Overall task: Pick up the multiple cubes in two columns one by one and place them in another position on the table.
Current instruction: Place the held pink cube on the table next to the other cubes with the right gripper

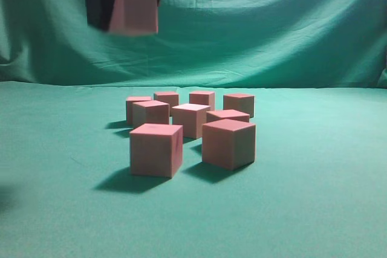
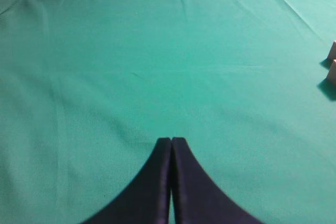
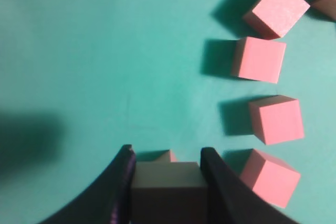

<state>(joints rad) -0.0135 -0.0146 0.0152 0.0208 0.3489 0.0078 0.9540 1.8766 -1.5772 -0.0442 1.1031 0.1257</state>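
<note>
Next, the right gripper releases its cube on the bare cloth at the shadow side of the frontmost cube point(image 1: 97, 144).
Several salmon-pink cubes stand in two rough columns on the teal table point(image 1: 314, 167). The nearest are a front left cube point(image 1: 156, 149) and a front right cube point(image 1: 228, 143). My right gripper point(image 1: 129, 11) hangs high above the table at the upper left, shut on one cube point(image 1: 136, 5). In the right wrist view the held cube point(image 3: 167, 184) fills the jaws point(image 3: 166, 151), and a column of cubes point(image 3: 259, 59) lies to the right. My left gripper point(image 2: 171, 140) is shut and empty over bare cloth. Two cube edges point(image 2: 332, 72) show at that view's right border.
A draped green backdrop point(image 1: 272, 28) rises behind the table. Open cloth lies left point(image 1: 54, 149) and right of the cube group. In the right wrist view a dark shadow point(image 3: 29, 140) falls on the cloth at left.
</note>
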